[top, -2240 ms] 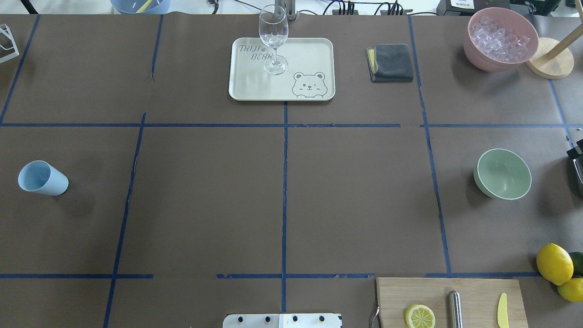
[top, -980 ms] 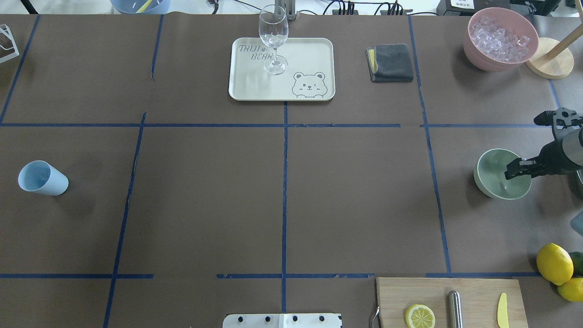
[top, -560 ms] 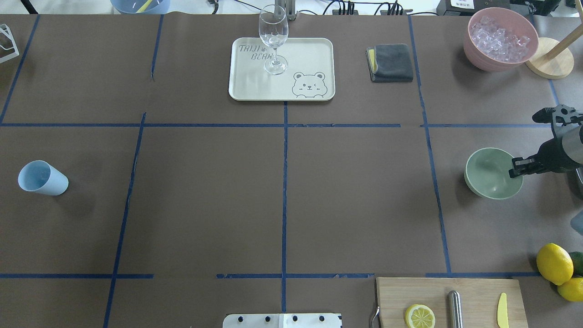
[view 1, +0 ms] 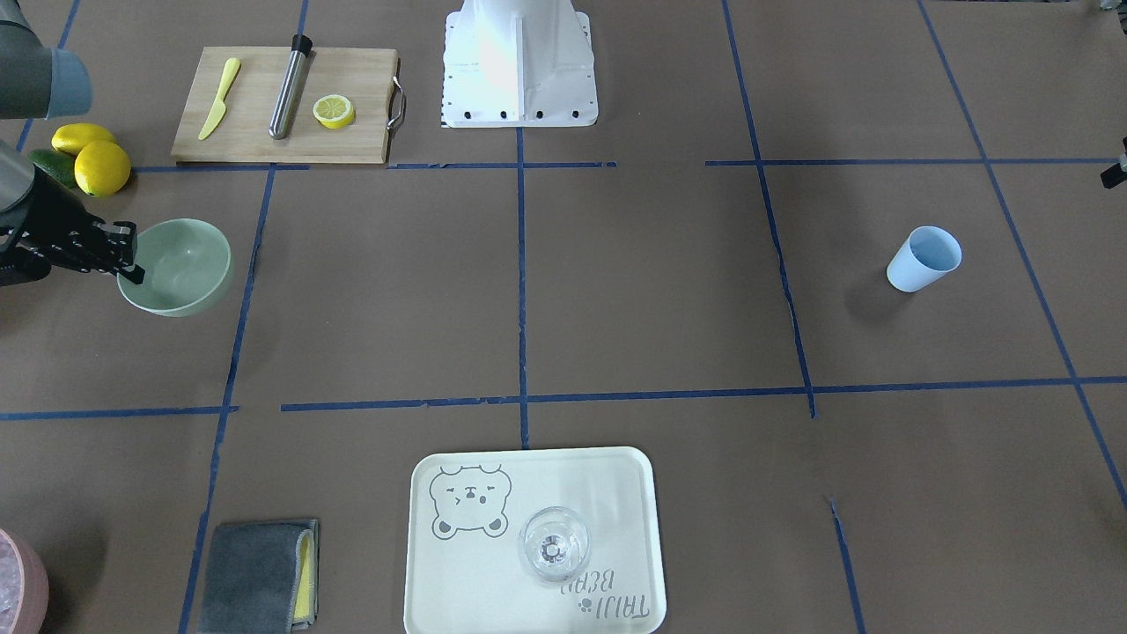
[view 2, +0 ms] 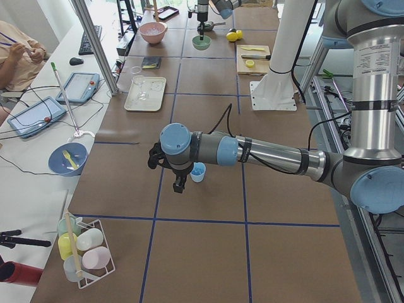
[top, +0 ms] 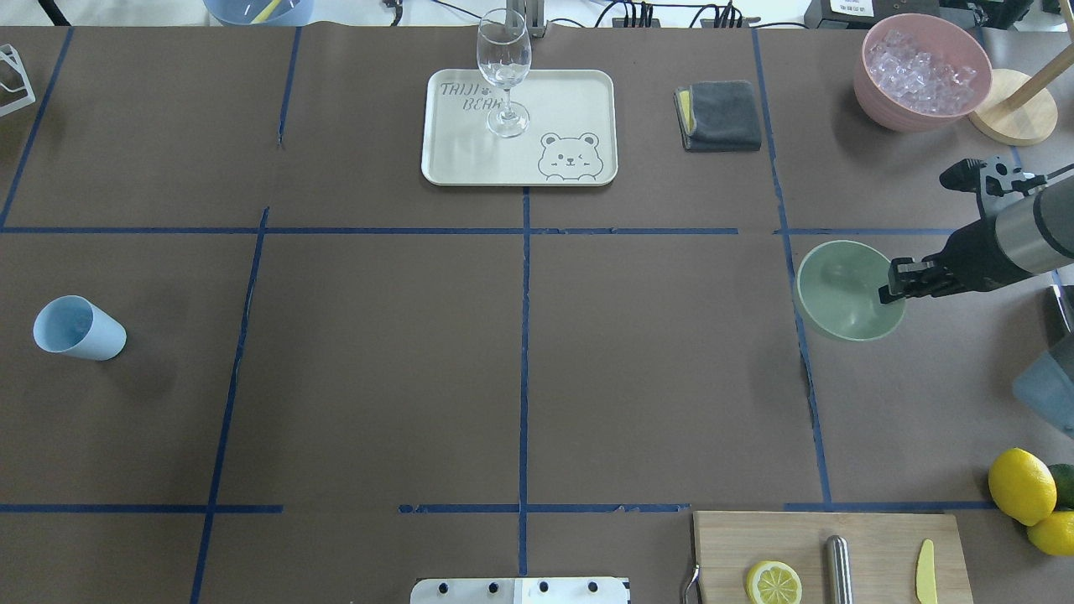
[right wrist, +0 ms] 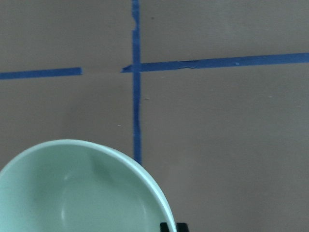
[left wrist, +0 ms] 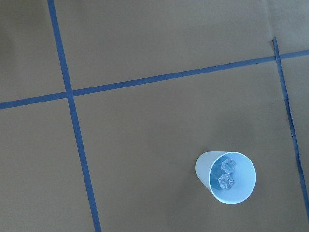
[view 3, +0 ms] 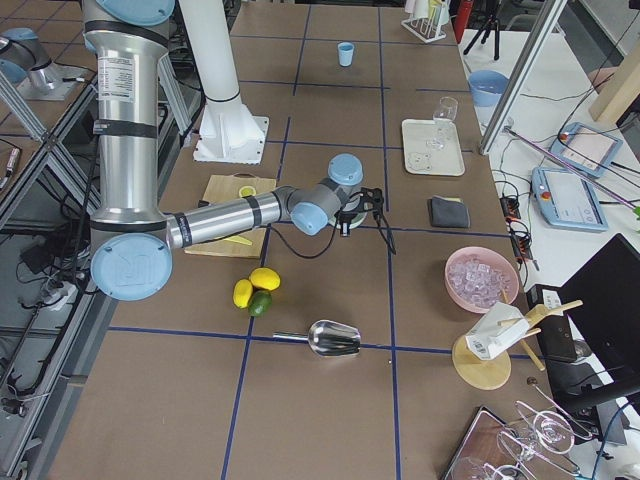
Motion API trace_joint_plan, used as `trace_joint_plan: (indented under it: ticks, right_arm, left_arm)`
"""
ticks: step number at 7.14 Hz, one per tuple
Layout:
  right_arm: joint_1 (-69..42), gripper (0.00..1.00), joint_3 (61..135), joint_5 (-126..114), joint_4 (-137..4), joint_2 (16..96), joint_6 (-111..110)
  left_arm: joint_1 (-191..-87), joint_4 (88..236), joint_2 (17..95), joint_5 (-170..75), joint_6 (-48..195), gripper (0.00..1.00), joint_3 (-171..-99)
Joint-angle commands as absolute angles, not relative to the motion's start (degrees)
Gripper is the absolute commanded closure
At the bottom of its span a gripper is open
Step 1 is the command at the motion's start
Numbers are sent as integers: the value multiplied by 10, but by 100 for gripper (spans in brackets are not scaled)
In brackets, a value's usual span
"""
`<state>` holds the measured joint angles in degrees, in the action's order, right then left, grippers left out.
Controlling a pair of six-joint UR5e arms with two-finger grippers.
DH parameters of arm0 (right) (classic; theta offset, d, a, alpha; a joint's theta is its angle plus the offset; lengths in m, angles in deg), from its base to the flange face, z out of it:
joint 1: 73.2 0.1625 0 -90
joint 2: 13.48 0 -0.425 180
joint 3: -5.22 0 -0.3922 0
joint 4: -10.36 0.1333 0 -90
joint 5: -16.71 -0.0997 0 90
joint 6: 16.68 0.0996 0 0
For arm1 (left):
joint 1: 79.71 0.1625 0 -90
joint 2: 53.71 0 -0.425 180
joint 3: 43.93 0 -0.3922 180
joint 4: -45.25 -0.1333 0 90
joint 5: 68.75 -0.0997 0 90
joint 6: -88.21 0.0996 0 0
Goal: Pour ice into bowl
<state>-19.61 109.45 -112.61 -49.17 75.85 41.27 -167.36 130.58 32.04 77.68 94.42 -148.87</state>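
Next, my right gripper lets go of the mint-green bowl on bare table (view 1: 604,266) next to the middle blue tape line, toward the light blue cup.
The pale mint-green bowl (top: 843,289) is at the right of the table and looks empty; it also shows in the front view (view 1: 180,264) and the right wrist view (right wrist: 72,193). My right gripper (top: 891,283) is shut on the bowl's right rim and holds it slightly tilted. Two clear ice cubes (left wrist: 226,173) lie inside the light blue cup (left wrist: 227,178), which stands at the far left (top: 80,327). My left gripper (view 2: 180,182) hangs to the left of that cup and shows in the left side view, with just its tip at the right edge of the front view, so I cannot tell its state.
A cream tray (top: 570,101) with a wine glass (top: 504,71) and a grey cloth (top: 720,116) lie at the back. A pink container (top: 921,71) of whitish ice stands back right. A cutting board (top: 831,554) and lemons (top: 1022,485) are front right.
My right gripper came in from the right, shut on the bowl's rim, and moved the bowl to the left and toward the back of the table.
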Motion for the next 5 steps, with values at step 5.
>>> trace_joint_plan:
  ticks: [5]
  right_arm:
    - [-467, 100, 1053, -905, -684, 420, 798]
  left_arm:
    - [-1674, 1376, 316, 776, 945, 0, -1488]
